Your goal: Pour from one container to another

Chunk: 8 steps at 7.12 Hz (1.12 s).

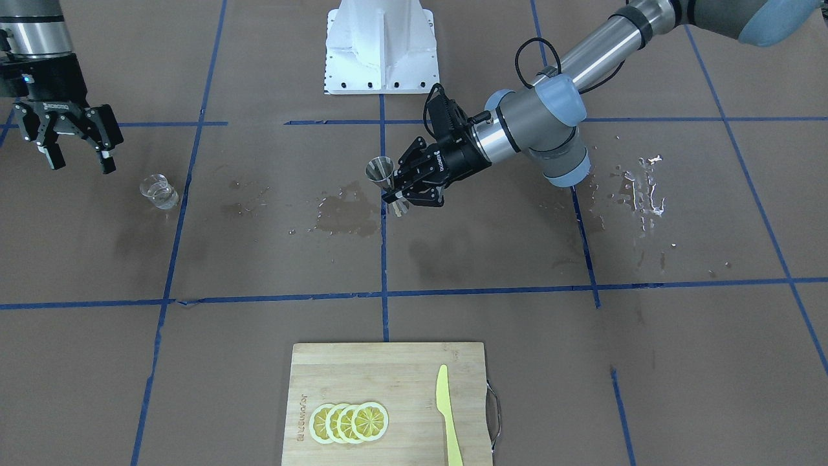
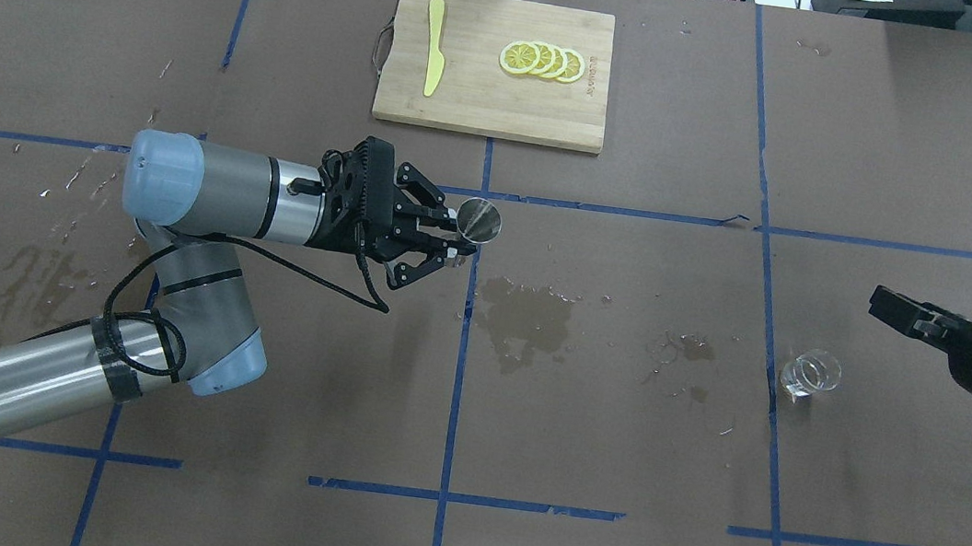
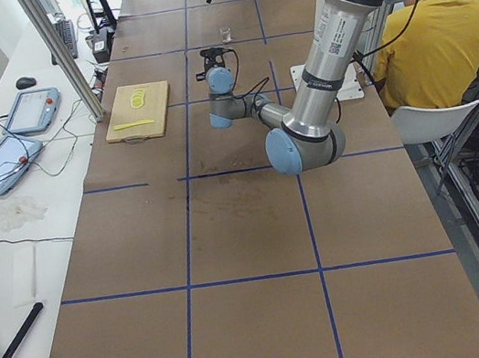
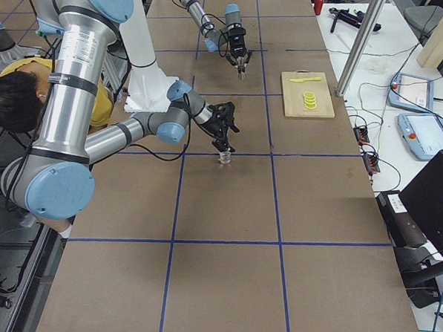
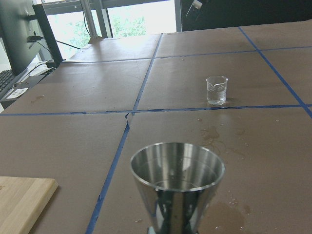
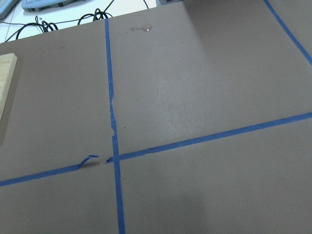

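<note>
The clear cup is next for my right gripper, which should move to it and close around the cup's sides (image 1: 162, 194), well below the cup's rim.
My left gripper (image 1: 402, 196) is shut on the narrow waist of the steel jigger (image 1: 380, 171), which it holds roughly upright near the table's middle. Seen from overhead, the jigger (image 2: 479, 219) shows its round open mouth, and the left wrist view has that mouth (image 5: 178, 168) close in front. The clear cup (image 1: 158, 192) stands alone on the paper with a little water in it, far to the robot's right (image 2: 810, 372). My right gripper (image 1: 83, 162) hangs open beside the cup, apart from it and with nothing between its fingers.
A wooden cutting board (image 2: 560, 120) with lemon slices (image 2: 543, 60) and a yellow knife (image 2: 433, 44) lies at the far side. Wet patches (image 2: 528, 311) darken the paper between jigger and cup, and more water (image 1: 647, 188) lies beyond the left arm. The white robot base (image 1: 381, 48) sits centrally.
</note>
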Tool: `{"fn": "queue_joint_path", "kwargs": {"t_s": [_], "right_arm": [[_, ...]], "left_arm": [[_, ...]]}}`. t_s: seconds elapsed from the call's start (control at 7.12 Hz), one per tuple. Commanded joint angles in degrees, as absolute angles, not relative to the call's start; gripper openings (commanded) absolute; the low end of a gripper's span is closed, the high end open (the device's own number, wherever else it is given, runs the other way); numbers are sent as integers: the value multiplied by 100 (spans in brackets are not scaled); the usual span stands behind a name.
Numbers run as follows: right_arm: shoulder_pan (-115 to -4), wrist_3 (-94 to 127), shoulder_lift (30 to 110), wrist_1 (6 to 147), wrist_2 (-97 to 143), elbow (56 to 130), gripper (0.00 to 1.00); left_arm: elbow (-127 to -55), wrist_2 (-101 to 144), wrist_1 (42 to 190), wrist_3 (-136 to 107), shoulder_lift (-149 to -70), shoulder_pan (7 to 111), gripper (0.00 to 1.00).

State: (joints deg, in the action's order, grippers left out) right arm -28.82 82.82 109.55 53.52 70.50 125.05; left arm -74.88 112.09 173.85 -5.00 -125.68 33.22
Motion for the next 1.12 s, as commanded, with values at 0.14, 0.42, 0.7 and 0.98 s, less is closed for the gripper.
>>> {"fn": "queue_joint_path", "kwargs": {"t_s": [0.14,0.42,0.7,0.98], "right_arm": [[-1278,9166,10995,5361,4374,11955,100],[-907,9272,10830,5370,3589,11656,100],[-818,9272,10443,5379,3123,11113,100],[-747,9272,10257,5379,2954,10759,100]], "left_arm": [[-7479,11206,17385,-501,-12568,3322,0],[-7479,11206,17385,-501,-12568,3322,0],[-7488,11206,17385,-501,-12568,3322,0],[-7488,11206,17393,-501,-12568,3322,0]]}}
